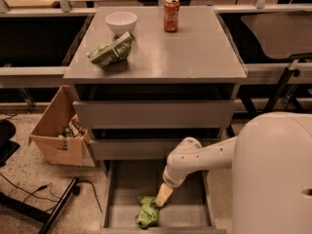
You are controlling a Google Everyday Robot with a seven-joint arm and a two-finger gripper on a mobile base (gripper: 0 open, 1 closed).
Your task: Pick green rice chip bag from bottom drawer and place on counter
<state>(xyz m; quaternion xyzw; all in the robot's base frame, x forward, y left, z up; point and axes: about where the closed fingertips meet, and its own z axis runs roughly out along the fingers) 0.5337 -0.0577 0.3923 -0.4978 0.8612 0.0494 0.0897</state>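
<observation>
My gripper needs to grip the middle (146,210) of the green rice chip bag in the bottom drawer, in from the bag's edge.
The green rice chip bag (147,212), crumpled and bright lime green, lies on the floor of the open bottom drawer (127,183), near its front middle. My gripper (160,201) reaches down into the drawer on the white arm, and its tan tip touches the bag's upper right edge. The counter (195,48), the flat grey top of the cabinet, is above.
On the counter stand a white bowl (121,22), a red soda can (171,8) and a duller green-and-white bag (112,50). The two upper drawers (153,113) are shut. An open cardboard box (57,130) stands on the floor at left, with cables (34,189) beside it.
</observation>
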